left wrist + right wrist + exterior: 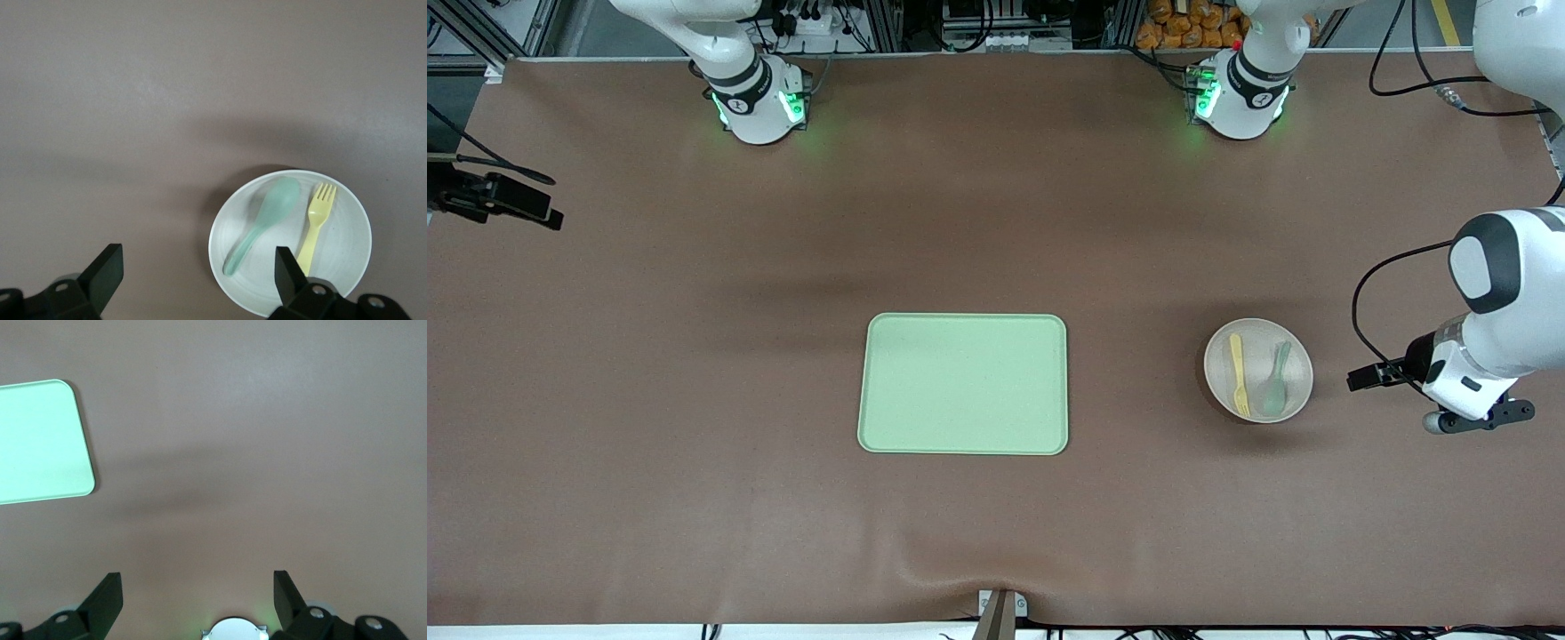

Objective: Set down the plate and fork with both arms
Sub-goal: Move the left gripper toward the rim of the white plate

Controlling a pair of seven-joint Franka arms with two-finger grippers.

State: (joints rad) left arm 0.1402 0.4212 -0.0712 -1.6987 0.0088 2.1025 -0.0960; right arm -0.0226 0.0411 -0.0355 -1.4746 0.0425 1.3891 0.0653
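Observation:
My left gripper is to close next on the plate's rim (1310,358) (211,256) next to the handle of the pale green spoon.
A round cream plate (1258,356) rests on the brown table toward the left arm's end, with a pale yellow fork (1238,373) lying in it. In the left wrist view the plate (347,250) and fork (317,220) show below my left gripper (198,259), which hangs open and empty above the table. One of its fingers (288,270) stands over the plate's rim. The left arm's wrist (1467,378) is beside the plate. My right gripper (197,583) is open and empty, high over bare table between its base (233,631) and the tray (40,440).
A pale green spoon (1278,380) lies in the plate beside the fork. A rectangular light green tray (963,384) sits mid-table. The arm bases (760,107) (1240,102) stand along the table's edge farthest from the front camera. A black device (494,197) juts in at the right arm's end.

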